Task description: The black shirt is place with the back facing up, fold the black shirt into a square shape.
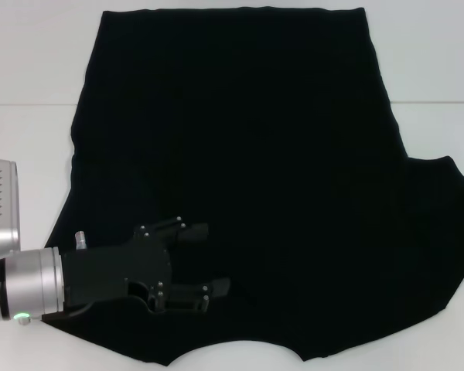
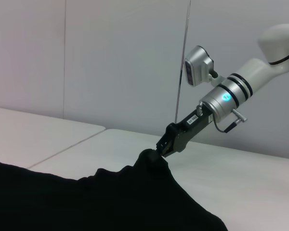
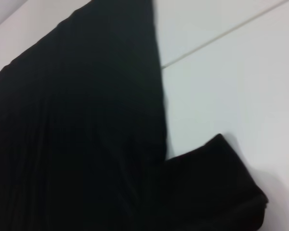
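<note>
Next, I let go of the sleeve with my right gripper on the right part of the black shirt's back [image 1: 282, 225], well behind the curved neckline.
The black shirt [image 1: 247, 154] lies spread flat on the white table [image 1: 31, 62], its curved neckline at the near edge. My left gripper [image 1: 215, 258] hovers over the shirt's near left part, open, with nothing between its fingers. The right sleeve [image 1: 456, 174] runs off the head view's right edge. In the left wrist view, my right gripper [image 2: 163, 148] is shut on a pinch of the black shirt [image 2: 111, 202] and holds it up as a small peak. The right wrist view shows only the shirt [image 3: 77, 125] with its sleeve [image 3: 216, 183], not its own fingers.
A seam in the table [image 1: 23, 105] runs across behind the shirt's middle. Bare white tabletop lies to the left of the shirt and along the near edge. A pale wall [image 2: 111, 57] stands behind the table.
</note>
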Robot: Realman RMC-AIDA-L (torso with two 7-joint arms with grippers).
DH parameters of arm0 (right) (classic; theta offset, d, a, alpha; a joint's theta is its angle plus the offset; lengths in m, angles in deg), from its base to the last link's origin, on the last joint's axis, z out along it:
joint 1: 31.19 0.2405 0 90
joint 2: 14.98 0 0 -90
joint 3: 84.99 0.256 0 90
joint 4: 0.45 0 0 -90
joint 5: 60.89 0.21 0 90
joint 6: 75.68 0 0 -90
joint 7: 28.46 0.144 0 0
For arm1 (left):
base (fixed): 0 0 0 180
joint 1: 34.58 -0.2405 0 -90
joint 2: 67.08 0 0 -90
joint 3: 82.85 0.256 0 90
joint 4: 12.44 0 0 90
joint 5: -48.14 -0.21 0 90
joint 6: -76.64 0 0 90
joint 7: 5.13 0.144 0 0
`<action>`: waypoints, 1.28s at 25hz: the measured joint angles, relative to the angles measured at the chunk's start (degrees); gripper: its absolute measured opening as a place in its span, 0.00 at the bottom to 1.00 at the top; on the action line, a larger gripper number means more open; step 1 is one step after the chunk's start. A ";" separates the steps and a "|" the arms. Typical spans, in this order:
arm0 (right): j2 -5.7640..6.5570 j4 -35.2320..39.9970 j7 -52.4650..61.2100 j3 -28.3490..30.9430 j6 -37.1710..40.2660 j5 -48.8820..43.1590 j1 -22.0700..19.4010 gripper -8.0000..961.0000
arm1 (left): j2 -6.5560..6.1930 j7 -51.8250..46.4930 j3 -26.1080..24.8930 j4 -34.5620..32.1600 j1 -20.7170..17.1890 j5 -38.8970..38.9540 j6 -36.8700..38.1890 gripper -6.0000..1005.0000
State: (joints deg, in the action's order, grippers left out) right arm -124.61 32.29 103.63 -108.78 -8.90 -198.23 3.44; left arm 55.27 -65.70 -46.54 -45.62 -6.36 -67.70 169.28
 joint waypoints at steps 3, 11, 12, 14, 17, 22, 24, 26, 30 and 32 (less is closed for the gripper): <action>-0.10 -0.02 -0.42 -0.02 0.09 0.20 1.03 0.03 | 0.00 -0.49 -0.02 0.05 0.02 -0.01 -0.15 0.92; -1.80 -0.30 -1.98 -1.28 0.19 0.34 7.94 0.03 | -0.02 -0.74 0.00 0.06 0.19 -0.03 -0.64 0.92; -2.05 -0.53 -1.99 -2.32 0.10 0.34 8.95 0.03 | -0.04 -0.86 0.00 0.06 0.21 -0.03 -0.67 0.92; -2.77 -1.38 -1.99 -4.87 0.05 0.34 11.08 0.04 | -0.07 -1.16 0.00 0.06 0.23 -0.03 -0.72 0.92; -3.89 -2.44 -1.76 -8.31 -0.03 0.32 13.27 0.04 | -0.08 -1.28 0.00 0.05 0.23 -0.02 -0.78 0.92; -5.64 -3.07 -1.11 -11.58 0.33 0.18 14.67 0.04 | -0.14 -1.30 -0.06 0.05 0.08 0.00 -0.80 0.92; -6.15 -3.15 -0.59 -12.27 0.20 0.17 14.70 0.04 | -0.19 -1.32 -0.11 0.05 0.02 0.00 -0.84 0.92; -6.67 -3.16 -0.18 -12.48 -0.35 0.21 14.49 0.04 | -0.19 -1.46 -0.10 0.05 -0.01 0.00 -0.87 0.92; -6.92 -2.15 -0.57 -12.17 1.38 0.81 13.34 0.07 | -0.36 -2.13 -0.10 0.00 -0.01 0.00 -0.91 0.92; -6.86 -0.54 -1.19 -11.92 3.68 2.60 12.08 0.10 | -0.44 -2.21 -0.10 -0.01 -0.01 0.01 -0.91 0.92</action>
State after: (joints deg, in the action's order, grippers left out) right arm -131.47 31.75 102.44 -120.71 -5.22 -195.63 15.52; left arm 54.83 -67.92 -46.64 -45.63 -6.37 -67.69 168.37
